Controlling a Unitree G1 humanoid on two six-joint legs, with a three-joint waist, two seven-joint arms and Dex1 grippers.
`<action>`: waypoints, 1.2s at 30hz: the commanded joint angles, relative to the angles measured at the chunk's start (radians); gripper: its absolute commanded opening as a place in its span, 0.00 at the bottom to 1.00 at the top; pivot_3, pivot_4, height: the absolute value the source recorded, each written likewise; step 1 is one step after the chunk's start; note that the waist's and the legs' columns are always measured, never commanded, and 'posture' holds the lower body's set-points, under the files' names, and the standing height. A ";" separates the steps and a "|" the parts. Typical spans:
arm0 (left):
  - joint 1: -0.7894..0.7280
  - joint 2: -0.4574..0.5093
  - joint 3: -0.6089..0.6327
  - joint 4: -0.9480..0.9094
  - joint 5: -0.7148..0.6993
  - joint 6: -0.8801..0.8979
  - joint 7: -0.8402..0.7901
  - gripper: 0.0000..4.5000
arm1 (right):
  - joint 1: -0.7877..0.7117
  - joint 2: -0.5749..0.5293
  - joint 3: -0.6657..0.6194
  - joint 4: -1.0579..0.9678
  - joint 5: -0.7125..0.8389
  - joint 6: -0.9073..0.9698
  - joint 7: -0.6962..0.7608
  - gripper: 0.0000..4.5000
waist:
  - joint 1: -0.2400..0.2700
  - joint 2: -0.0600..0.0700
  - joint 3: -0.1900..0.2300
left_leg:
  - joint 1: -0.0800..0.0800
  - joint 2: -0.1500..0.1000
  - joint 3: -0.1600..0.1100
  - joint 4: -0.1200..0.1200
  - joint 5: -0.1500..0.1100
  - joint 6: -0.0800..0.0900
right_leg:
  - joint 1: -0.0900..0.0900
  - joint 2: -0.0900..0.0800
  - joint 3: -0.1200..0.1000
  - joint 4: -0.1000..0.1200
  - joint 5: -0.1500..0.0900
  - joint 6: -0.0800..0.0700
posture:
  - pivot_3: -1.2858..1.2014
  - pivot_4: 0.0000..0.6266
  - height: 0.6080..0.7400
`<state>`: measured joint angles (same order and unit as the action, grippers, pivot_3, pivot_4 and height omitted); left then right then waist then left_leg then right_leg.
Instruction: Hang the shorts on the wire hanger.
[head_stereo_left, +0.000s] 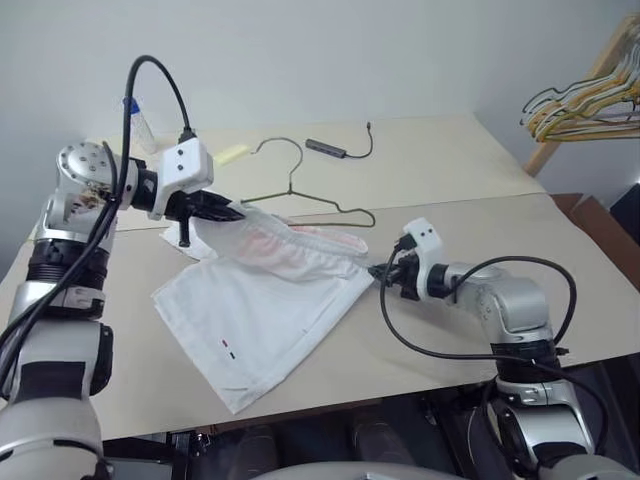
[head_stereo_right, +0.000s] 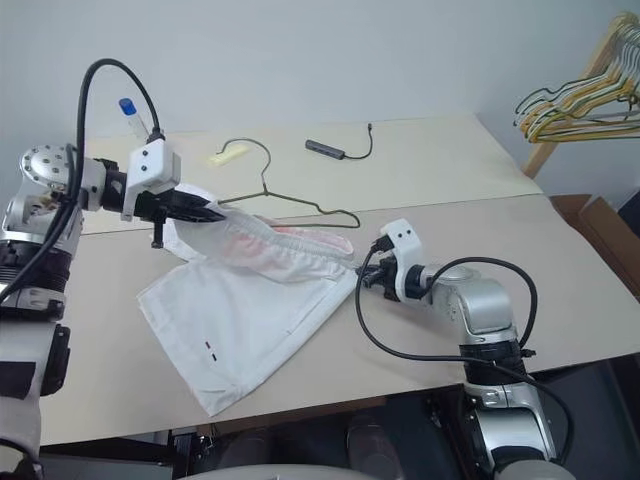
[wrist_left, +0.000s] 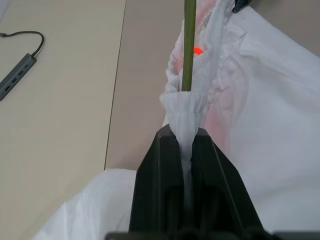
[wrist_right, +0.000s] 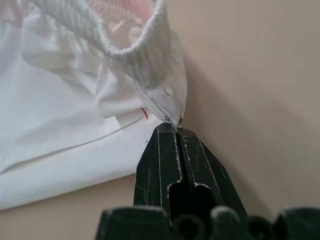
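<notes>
I need to use my right gripper to release the waistband corner of the white shorts around the wire hanger's end nearest the wooden rack (head_stereo_left: 372, 227).
The white shorts (head_stereo_left: 260, 310) lie spread on the beige table (head_stereo_left: 450, 170), their elastic waistband raised off it at the left end. My left gripper (head_stereo_left: 235, 212) is shut on that bunched left end, seen close in the left wrist view (wrist_left: 186, 137). The thin wire hanger (head_stereo_left: 300, 195) lies just behind the shorts, and one of its arms (wrist_left: 189, 45) runs into the waistband opening beside the pinched cloth. My right gripper (head_stereo_left: 375, 272) sits low at the waistband's right corner, shut on the very tip of the cloth (wrist_right: 172, 125).
A dark USB hub with its cable (head_stereo_left: 328, 148) and a small yellow piece (head_stereo_left: 230, 154) lie at the back of the table. Bunched yellow and dark hangers (head_stereo_left: 585, 100) hang on a wooden rack at the far right. A brown box (head_stereo_left: 600, 215) stands beyond the table's right edge.
</notes>
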<state>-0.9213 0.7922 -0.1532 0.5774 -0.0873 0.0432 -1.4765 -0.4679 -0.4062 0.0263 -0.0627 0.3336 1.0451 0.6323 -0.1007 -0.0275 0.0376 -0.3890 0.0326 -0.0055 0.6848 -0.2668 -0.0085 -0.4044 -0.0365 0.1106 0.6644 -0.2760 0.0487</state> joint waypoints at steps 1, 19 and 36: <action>0.002 0.028 0.050 -0.045 -0.043 -0.041 -0.024 0.00 | -0.038 -0.024 -0.026 0.007 0.014 -0.039 0.008 0.00 | 0.001 0.000 0.000 | 0.000 0.000 0.000 0.000 0.000 0.000 | 0.000 0.000 0.000 0.000 0.000 0.000 | 0.50 0.00 1.00; 0.044 0.061 0.034 -0.069 -0.025 -0.069 -0.037 0.00 | -0.092 -0.148 -0.031 0.129 -0.020 -0.158 0.017 0.00 | 0.003 0.000 0.000 | 0.000 0.000 0.000 0.000 0.000 0.000 | 0.000 0.000 0.000 0.000 0.000 0.000 | 0.50 0.00 1.00; -0.019 0.000 0.007 -0.044 0.034 -0.061 0.044 0.00 | -0.268 -0.349 0.169 -0.134 -0.137 -0.303 0.199 0.00 | 0.004 0.000 0.000 | 0.000 0.000 0.000 0.000 0.000 0.000 | 0.000 0.000 0.000 0.000 0.000 0.000 | 0.50 0.00 1.00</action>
<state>-0.9064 0.7887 -0.1610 0.5348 -0.0484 -0.0063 -1.4396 -0.7033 -0.7348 0.1911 -0.1778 0.2183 0.7691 0.8188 -0.0969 -0.0274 0.0377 -0.3887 0.0327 -0.0054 0.6847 -0.2668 -0.0084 -0.4043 -0.0364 0.1103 0.6643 -0.2760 0.0486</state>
